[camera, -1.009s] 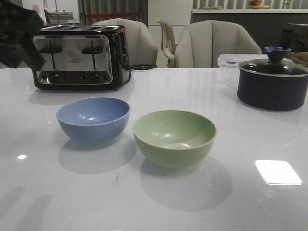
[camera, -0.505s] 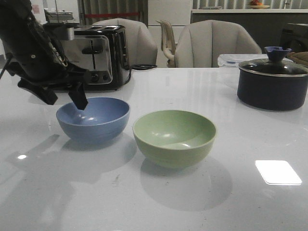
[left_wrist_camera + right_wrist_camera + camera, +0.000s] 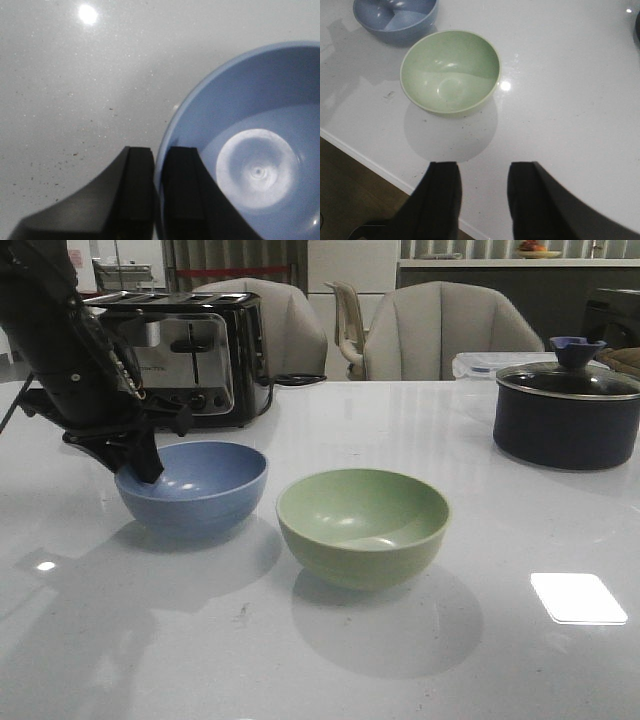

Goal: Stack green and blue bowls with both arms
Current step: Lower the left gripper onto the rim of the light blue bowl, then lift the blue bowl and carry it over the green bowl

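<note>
Next, I release the blue bowl with my left gripper inside the green bowl (image 3: 361, 491), tilted on the green bowl's rim.
The blue bowl (image 3: 195, 490) sits left of centre on the white table. The green bowl (image 3: 362, 525) sits just to its right, a small gap between them. My left gripper (image 3: 140, 465) is down at the blue bowl's left rim. In the left wrist view the gripper (image 3: 158, 165) is shut on the blue bowl (image 3: 250, 150), one finger inside the rim and one outside. My right gripper (image 3: 484, 172) is open and empty, above the table's near edge and short of the green bowl (image 3: 450, 70). The blue bowl (image 3: 395, 17) lies beyond it. The right arm does not show in the front view.
A black and chrome toaster (image 3: 190, 360) stands behind the left arm. A dark lidded pot (image 3: 565, 415) stands at the back right, a clear plastic container (image 3: 480, 364) behind it. The table's front edge (image 3: 370, 160) runs close under the right gripper.
My left arm has come in from the upper left and dropped onto the blue bowl's left rim. Its jaws have closed on the rim. The bowl has shifted slightly left.
</note>
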Action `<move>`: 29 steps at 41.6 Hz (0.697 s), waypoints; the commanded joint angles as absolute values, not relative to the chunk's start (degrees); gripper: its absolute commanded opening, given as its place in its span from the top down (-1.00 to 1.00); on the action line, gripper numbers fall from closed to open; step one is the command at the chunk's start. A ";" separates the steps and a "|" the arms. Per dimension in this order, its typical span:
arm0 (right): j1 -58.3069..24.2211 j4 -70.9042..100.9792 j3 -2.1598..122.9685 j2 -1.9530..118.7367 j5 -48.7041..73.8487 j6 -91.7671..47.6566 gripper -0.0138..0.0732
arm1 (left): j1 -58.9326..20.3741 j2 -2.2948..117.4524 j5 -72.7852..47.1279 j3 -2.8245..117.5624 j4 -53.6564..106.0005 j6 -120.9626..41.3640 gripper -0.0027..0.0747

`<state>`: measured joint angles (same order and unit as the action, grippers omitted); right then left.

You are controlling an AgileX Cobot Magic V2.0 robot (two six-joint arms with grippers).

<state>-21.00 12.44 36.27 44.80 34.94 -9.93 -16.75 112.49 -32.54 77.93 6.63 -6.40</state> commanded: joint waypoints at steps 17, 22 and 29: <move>-21.01 12.56 37.84 44.31 31.22 -10.52 -0.17 | -17.18 101.61 -42.26 86.04 7.73 -6.09 0.67; -21.01 12.56 37.84 44.31 31.22 -10.52 -0.17 | -17.43 98.50 -45.93 89.05 8.29 -6.09 0.67; -21.01 12.56 37.84 44.31 31.22 -10.52 -0.17 | -20.10 96.88 -48.67 92.88 11.29 -6.09 0.67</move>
